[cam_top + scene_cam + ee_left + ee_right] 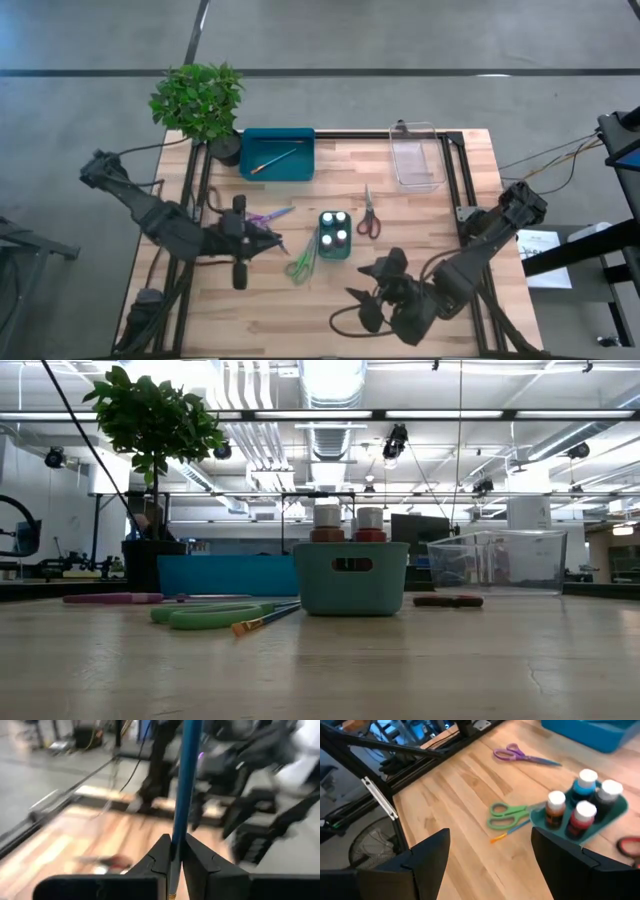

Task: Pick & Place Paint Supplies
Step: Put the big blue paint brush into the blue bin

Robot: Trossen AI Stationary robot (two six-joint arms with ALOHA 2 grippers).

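The blue brush, now held high above the table near the purple scissors, is to be released by my left gripper, which will let it go in the middle of the big teal tray (279, 160).
My left gripper (268, 240) (177, 840) is over the table's left middle, below the purple scissors (266, 215), shut on a thin blue brush (187, 780). My right gripper (372, 292) (490, 850) hovers open and empty at the near right. Four white-capped pots (335, 232) (580, 802) stand in a small teal tray (352, 575). Green scissors (302, 262) (507, 815) lie flat left of it, beside another brush (262, 622) (512, 829). Red scissors (368, 215) lie to its right. A further brush (272, 160) lies in the big teal tray (300, 165). My left gripper pinches the blue brush's shaft (179, 827) between its two fingertips. The brush runs on past the fingertips, and its yellowish end (172, 895) shows back between the fingers. The brush is lifted clear of the table.
A potted plant (200, 100) stands at the far left corner beside the big teal tray. A clear plastic tray (417, 155) (495, 560) stands at the far right. Bare wood lies along the near edge between the two arms (300, 320).
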